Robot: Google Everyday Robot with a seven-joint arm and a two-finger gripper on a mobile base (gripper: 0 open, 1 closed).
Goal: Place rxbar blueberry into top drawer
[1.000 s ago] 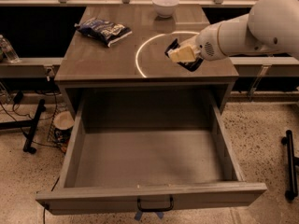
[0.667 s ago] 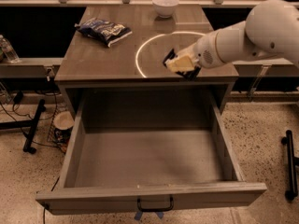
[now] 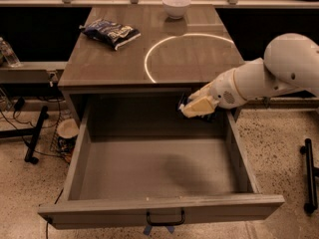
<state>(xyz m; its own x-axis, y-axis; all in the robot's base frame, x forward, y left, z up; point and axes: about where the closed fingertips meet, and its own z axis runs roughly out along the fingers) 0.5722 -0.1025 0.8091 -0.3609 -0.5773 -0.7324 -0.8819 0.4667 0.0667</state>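
I need to let go of the rxbar blueberry on the drawer's grey bottom [image 3: 183, 154], about halfway between the tabletop's edge and the black handle.
The top drawer [image 3: 159, 210] is pulled wide open, grey, with a small black handle [image 3: 165, 219] on its front panel. My gripper [image 3: 195, 107] hangs over the drawer's back right part, just in front of the tabletop's edge. It is shut on the rxbar blueberry [image 3: 185, 102], a small dark wrapper that shows only as a dark edge behind the cream fingers [image 3: 199, 106]. The white arm reaches in from the right.
A crinkled blue-and-white snack bag [image 3: 110, 32] lies on the tabletop's far left. A white bowl [image 3: 176, 6] stands at the back. A white ring [image 3: 189, 56] is marked on the top. Black stands sit on the floor at left and right.
My gripper has moved with the bar from above the tabletop's right side forward and down, off the edge and over the open drawer's back right.
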